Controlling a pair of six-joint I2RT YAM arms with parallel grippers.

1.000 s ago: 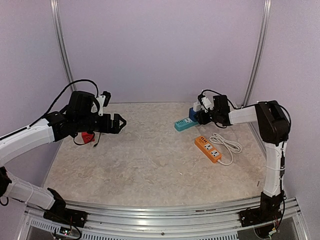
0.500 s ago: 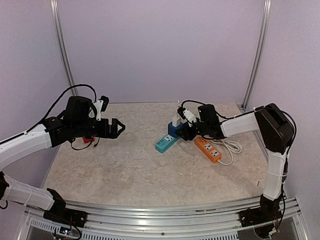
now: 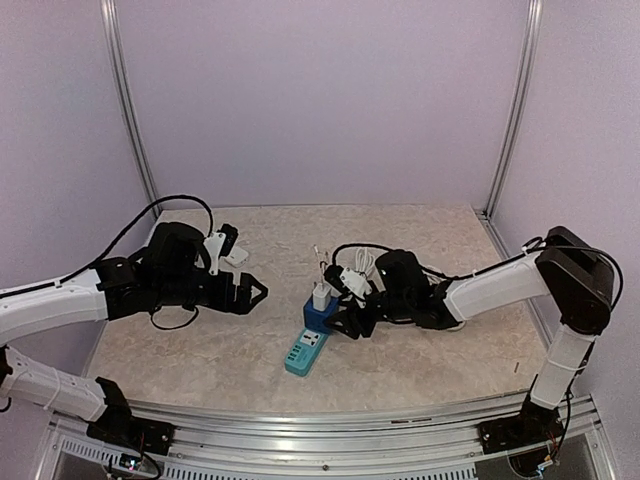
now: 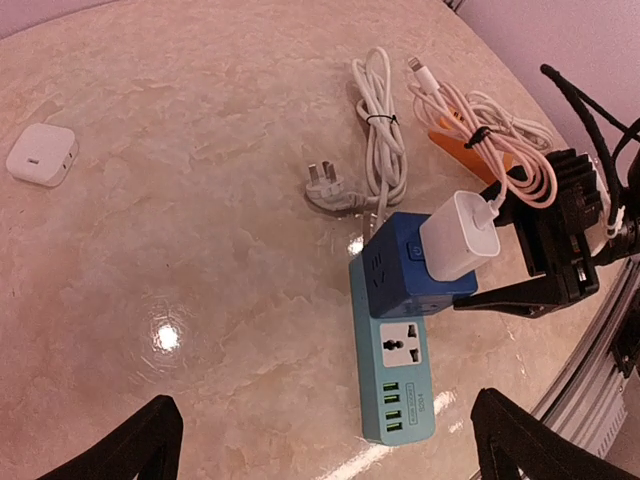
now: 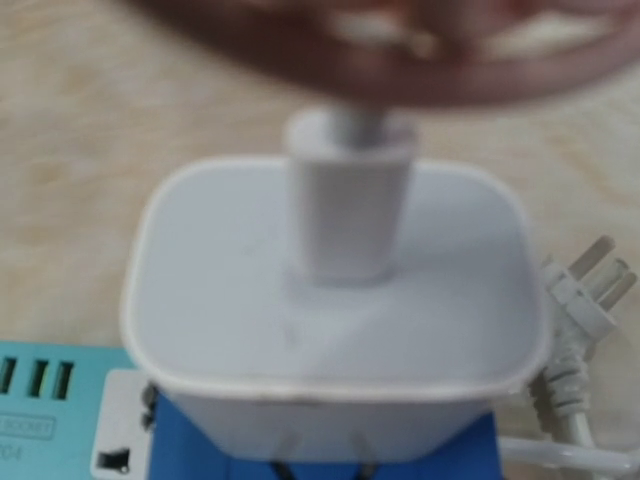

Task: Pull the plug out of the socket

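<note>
My right gripper's fingers reach only the edge of the blue cube, so next I open them and grip farther along its sides [image 4: 422, 304] before my left gripper pulls the white charger.
A teal power strip [image 3: 302, 351] lies at the front centre, also in the left wrist view [image 4: 396, 372]. A blue adapter cube [image 3: 319, 319] is plugged into its far end, with a white charger plug [image 3: 322, 297] seated on top of the cube. My right gripper [image 3: 347, 318] is shut around the blue cube [image 4: 412, 268] from the right; one finger [image 4: 500, 300] lies along the cube's side. The right wrist view is filled by the white charger [image 5: 330, 290] above the cube [image 5: 200, 450]; its own fingers are out of view. My left gripper [image 3: 256, 293] hovers open and empty left of the strip.
An orange power strip [image 4: 462, 152] with a coiled white power cord [image 4: 490, 130] lies behind the right gripper. A bundled white cord [image 4: 378, 110] with a three-pin plug [image 4: 326, 190] lies beyond the cube. A small white charger [image 4: 42, 155] sits far left.
My right gripper has dragged the teal strip with the cube and charger from the back right to the front centre. My left arm has moved right and lower towards it.
</note>
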